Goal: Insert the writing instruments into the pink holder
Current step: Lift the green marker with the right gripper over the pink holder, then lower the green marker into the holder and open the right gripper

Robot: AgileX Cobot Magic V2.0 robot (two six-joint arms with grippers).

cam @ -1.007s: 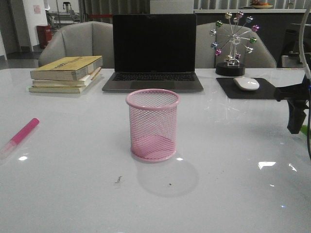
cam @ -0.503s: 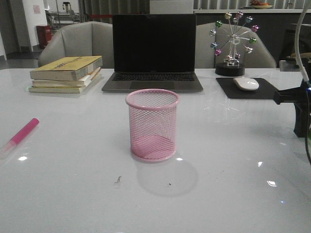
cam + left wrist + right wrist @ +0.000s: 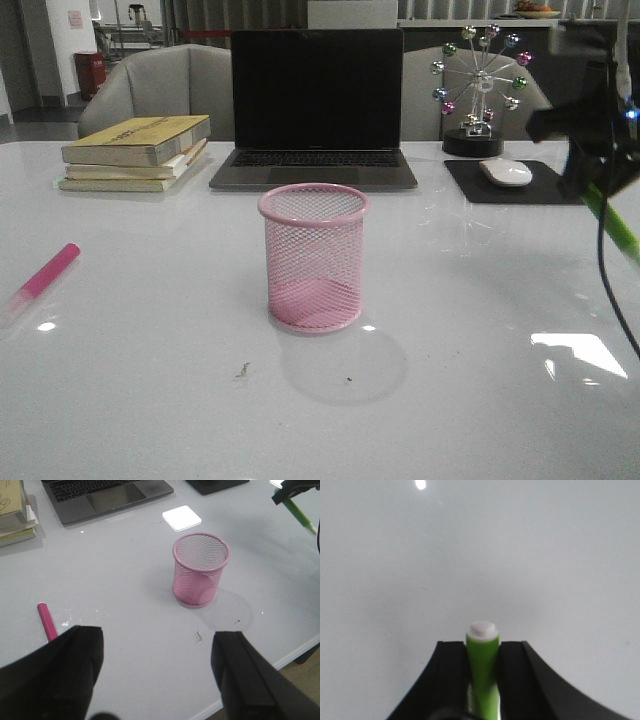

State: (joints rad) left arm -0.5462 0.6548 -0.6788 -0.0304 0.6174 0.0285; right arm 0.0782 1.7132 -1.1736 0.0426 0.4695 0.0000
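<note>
My right gripper is going to let go of the lime green marker inside the empty pink holder (image 3: 306, 235), so that it leans against the holder's mesh rim.
The pink holder (image 3: 314, 257) (image 3: 201, 570), a wire-mesh cup, stands upright and empty mid-table. The magenta pink marker (image 3: 42, 278) (image 3: 47, 622) lies flat near the table's left edge. My right gripper (image 3: 592, 170) (image 3: 482, 650) hangs in the air at the far right, well away from the holder, shut on the lime green marker (image 3: 612, 223) (image 3: 482, 670). The marker slants down from the fingers, and its whitish end (image 3: 482, 629) pokes out past them. My left gripper (image 3: 155, 675) is open with nothing between its fingers, hovering over the near table and looking toward the holder.
A laptop (image 3: 316, 110) stands behind the holder, a stack of books (image 3: 137, 152) at the back left. A white mouse (image 3: 506, 172) on a black pad (image 3: 505, 185) and a ferris-wheel ornament (image 3: 482, 88) occupy the back right. The table's front edge (image 3: 280, 660) runs near my left gripper.
My right gripper has risen from the table at the far right and shifted slightly inward, carrying the lime green marker up with it. The holder and pink marker have not moved.
</note>
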